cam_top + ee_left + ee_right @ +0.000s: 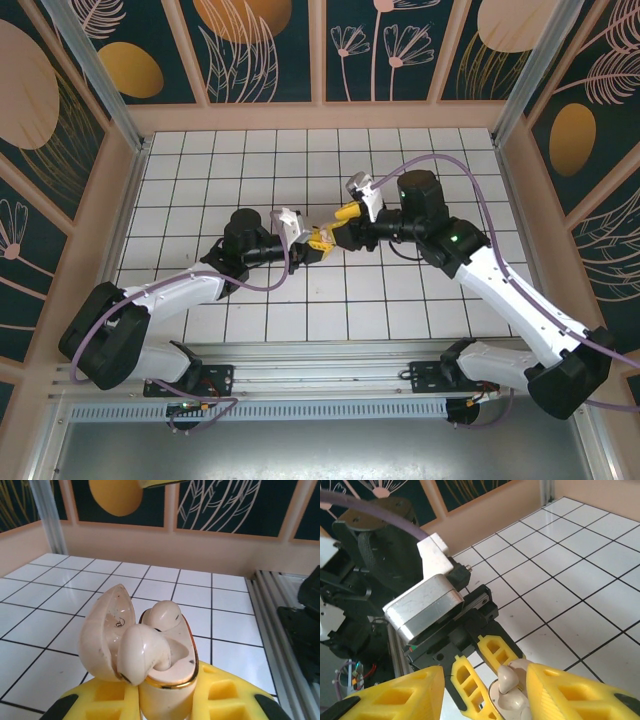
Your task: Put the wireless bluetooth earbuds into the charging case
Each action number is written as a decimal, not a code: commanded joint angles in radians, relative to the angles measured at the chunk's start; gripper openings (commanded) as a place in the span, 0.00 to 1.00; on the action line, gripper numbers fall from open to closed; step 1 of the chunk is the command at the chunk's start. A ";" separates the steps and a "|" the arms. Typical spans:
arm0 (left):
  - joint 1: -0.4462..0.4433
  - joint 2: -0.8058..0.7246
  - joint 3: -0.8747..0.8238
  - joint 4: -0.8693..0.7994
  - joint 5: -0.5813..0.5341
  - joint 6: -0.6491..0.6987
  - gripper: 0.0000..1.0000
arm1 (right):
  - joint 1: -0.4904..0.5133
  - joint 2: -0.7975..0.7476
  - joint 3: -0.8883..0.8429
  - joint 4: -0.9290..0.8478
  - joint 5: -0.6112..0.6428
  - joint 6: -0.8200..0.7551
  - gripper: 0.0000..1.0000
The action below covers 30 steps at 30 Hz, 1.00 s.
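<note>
The near earbud is tilted toward the lid in its socket, so next my right gripper backs away, turns and grabs its rounded head (137,651) from another side.
My left gripper (165,702) is shut on the cream charging case (172,687), holding it upright above the tiles with its lid (106,630) swung open to the left. One earbud (166,614) sits in the far socket. A second earbud (142,652) rests tilted in the near socket, its rounded head above the gold rim. In the right wrist view my right gripper (485,700) stands open around the case (512,705), with an earbud (506,677) close beside its right finger (570,695). From above, both grippers (318,240) (342,222) meet at mid-table.
The white tiled floor (400,160) stretches around the arms, ringed by a peach wall (320,117) and metal posts. A rail track (320,360) runs along the near edge. The left arm's wrist camera block (427,607) sits just beyond my right fingers.
</note>
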 commanded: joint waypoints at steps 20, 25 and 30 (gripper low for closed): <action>-0.005 -0.006 0.008 -0.063 -0.263 0.059 0.11 | 0.146 0.082 0.075 -0.082 0.429 0.705 0.40; -0.006 -0.006 0.009 -0.063 -0.262 0.055 0.11 | 0.173 0.167 0.141 -0.110 0.440 0.686 0.40; -0.005 -0.010 0.009 -0.057 -0.242 0.054 0.11 | 0.162 0.215 0.164 -0.129 0.468 0.642 0.39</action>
